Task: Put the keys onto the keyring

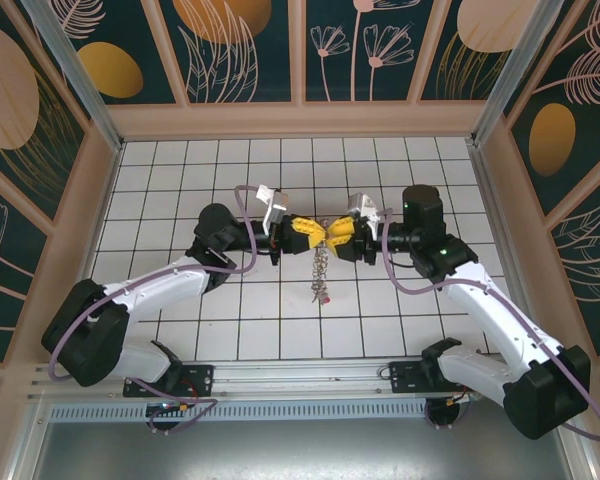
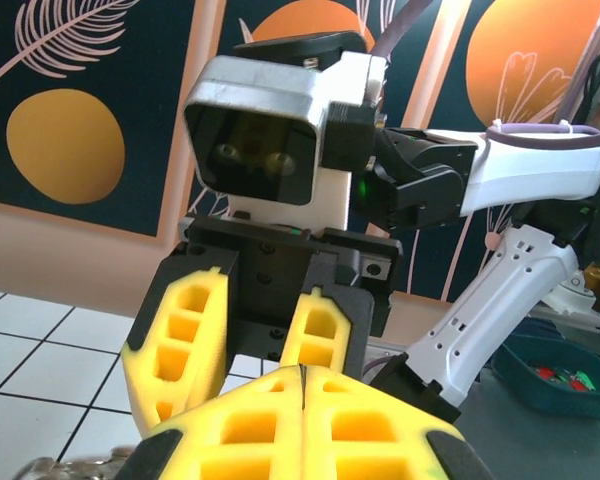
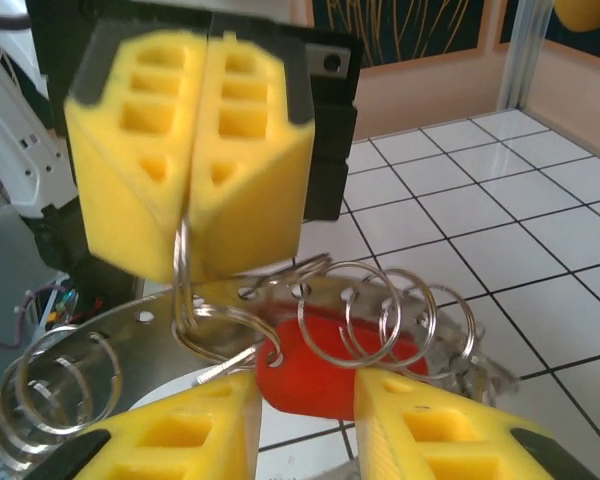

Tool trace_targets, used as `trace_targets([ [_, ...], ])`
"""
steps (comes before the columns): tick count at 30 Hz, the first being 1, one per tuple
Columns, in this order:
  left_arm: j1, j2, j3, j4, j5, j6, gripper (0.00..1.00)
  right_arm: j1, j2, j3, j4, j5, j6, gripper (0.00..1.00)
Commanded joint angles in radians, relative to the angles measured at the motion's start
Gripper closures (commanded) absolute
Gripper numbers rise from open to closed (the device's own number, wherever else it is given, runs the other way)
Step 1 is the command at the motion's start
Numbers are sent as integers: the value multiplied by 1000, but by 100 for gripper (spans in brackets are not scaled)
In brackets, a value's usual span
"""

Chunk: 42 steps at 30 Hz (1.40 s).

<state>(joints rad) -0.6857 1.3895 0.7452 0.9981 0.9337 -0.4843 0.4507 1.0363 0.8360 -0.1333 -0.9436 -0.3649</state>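
Note:
The red key tag lies broadside across the open fingers of the robot's right gripper, so next the right gripper pinches its flat sides (image 3: 308, 378) before the left gripper lets go of the wire ring.
The keyring (image 1: 322, 268) hangs between the two grippers above the middle of the tiled floor. In the right wrist view it is a curved grey metal band (image 3: 130, 335) with holes, carrying several wire split rings (image 3: 380, 310). My left gripper (image 3: 187, 255) is shut on one thin wire ring of it, with its yellow fingers (image 2: 305, 372) pressed together. A flat red tag (image 3: 325, 395) hangs from a split ring, which runs through the hole at its end. My right gripper (image 3: 305, 400) stands open with the red tag in the gap between its fingers. The two grippers face each other tip to tip (image 1: 321, 236).
The white tiled floor (image 1: 280, 170) is boxed in by tan-framed walls with dark leaf panels. A teal bin (image 2: 555, 375) holding small red and green items sits beyond the right arm in the left wrist view. Both arm bases stand along the near rail (image 1: 300, 385).

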Motion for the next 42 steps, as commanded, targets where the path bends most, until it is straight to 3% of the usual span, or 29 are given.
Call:
trace_targets([
  [1, -5, -45, -10, 99, 0, -10, 100, -4, -25, 15, -67, -51, -72, 70],
  [5, -5, -44, -14, 130, 1, -40, 100, 10, -34, -18, -7, -109, -57, 75],
  [15, -6, 9, -43, 328, -12, -173, 100, 55, -56, -61, 153, -97, -18, 72],
  [25, -6, 10, -37, 325, 14, -161, 100, 114, -45, -95, 312, -46, 20, 73],
  [29, -6, 1, -36, 289, 15, -137, 100, 118, -51, -98, 325, -22, 18, 93],
  [34, -5, -25, -34, 205, 13, -72, 100, 115, -73, -78, 235, -2, -42, 96],
  [36, -5, -43, -27, 128, 12, -17, 100, 110, -80, -64, 188, -2, -71, 100],
  [42, -1, -104, 11, -157, 8, 207, 100, 65, -113, -53, 116, -7, -97, 100],
])
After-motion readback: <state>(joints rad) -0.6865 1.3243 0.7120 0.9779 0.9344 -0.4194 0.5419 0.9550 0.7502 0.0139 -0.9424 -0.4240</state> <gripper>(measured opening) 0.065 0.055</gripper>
